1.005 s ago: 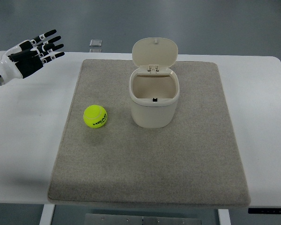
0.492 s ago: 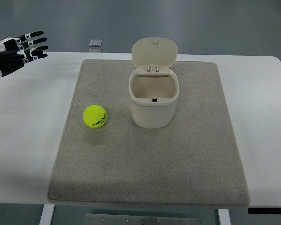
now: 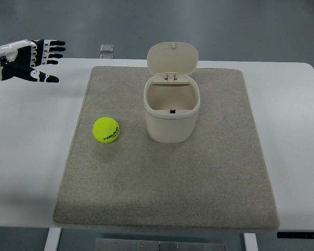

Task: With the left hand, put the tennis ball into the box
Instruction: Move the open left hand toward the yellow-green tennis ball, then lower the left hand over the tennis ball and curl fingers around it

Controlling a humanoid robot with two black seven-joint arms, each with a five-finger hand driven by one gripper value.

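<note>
My left gripper is to close next around the middle of the tennis ball (image 3: 105, 129) on the grey mat, with its fingers and thumb on opposite sides.
A yellow-green tennis ball (image 3: 106, 129) lies on the left part of the grey mat (image 3: 167, 178). To its right stands a cream box (image 3: 172, 111) with its hinged lid (image 3: 173, 59) flipped up and back, the inside showing empty. My left hand (image 3: 44, 58), white and black, hovers at the far upper left over the white table, well away from the ball. Its fingers are spread and it holds nothing. The right arm is out of the picture.
The mat covers the middle of a white table (image 3: 31, 141). A small grey square object (image 3: 107, 48) sits beyond the table's far edge. Bare table shows on both sides of the mat.
The left hand drew back toward the upper left, then came slightly right again and turned, the thumb now pointing out below the fingers. Ball and box have not moved.
</note>
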